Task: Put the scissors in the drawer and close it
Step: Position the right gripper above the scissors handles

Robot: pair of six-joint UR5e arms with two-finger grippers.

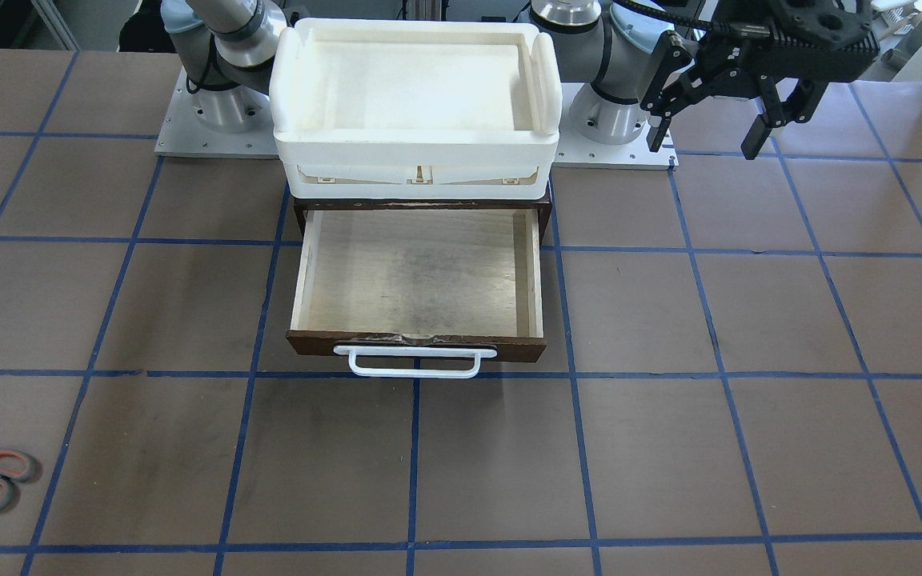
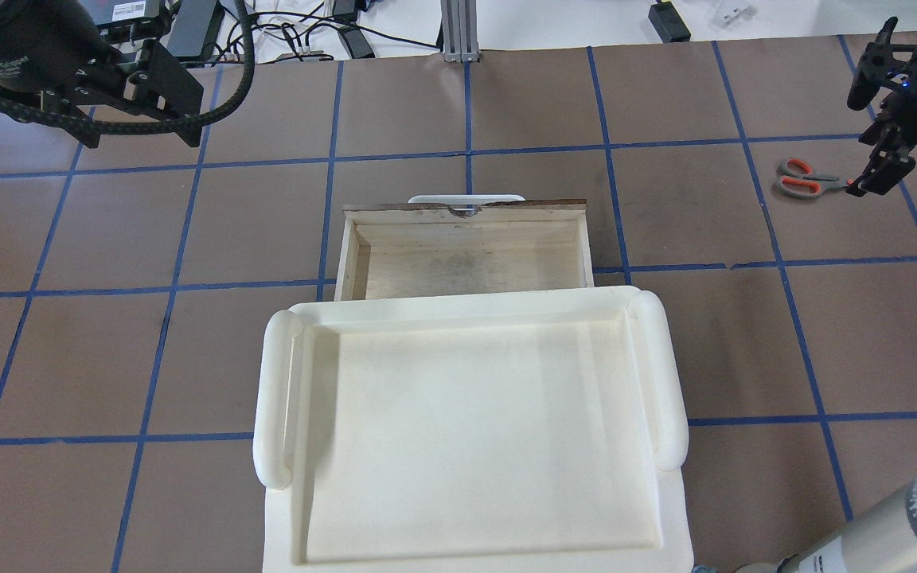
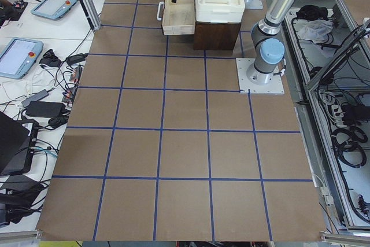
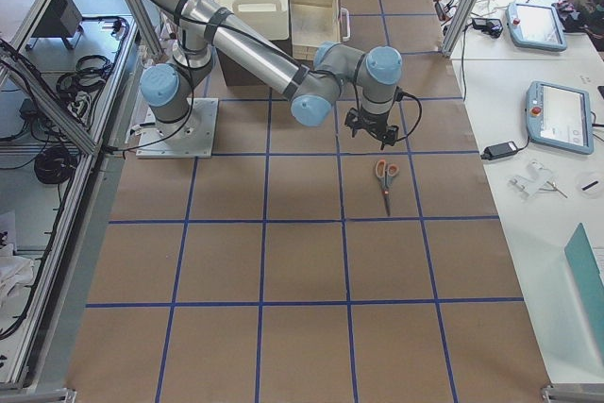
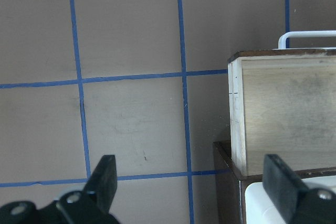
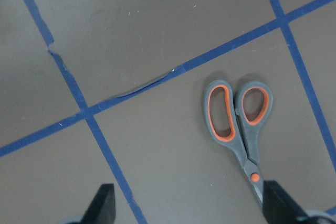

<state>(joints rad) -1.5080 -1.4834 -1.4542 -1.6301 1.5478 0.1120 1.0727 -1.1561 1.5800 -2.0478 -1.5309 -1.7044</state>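
Observation:
My right gripper needs to move next to the narrow ends of the scissors' handles (image 6: 250, 161), beside the orange screw, and close there.
The scissors (image 2: 805, 179), with grey handles lined orange-red, lie flat on the table at the far right. They also show in the right wrist view (image 6: 239, 121), their blades pointing toward one fingertip. My right gripper (image 2: 864, 135) is open and empty and hovers just above them; it also shows in the right wrist view (image 6: 189, 203). The dark brown drawer (image 1: 417, 344) is pulled open, its pale plywood inside empty and its white handle (image 1: 415, 362) facing away from me. My left gripper (image 1: 705, 148) is open and empty, raised beside the cabinet on my left.
A white plastic tray (image 2: 275, 398) sits on top of the dark cabinet above the drawer. The table is brown with blue tape lines. Cables, tablets and tools lie beyond the table's far edge (image 2: 458, 24).

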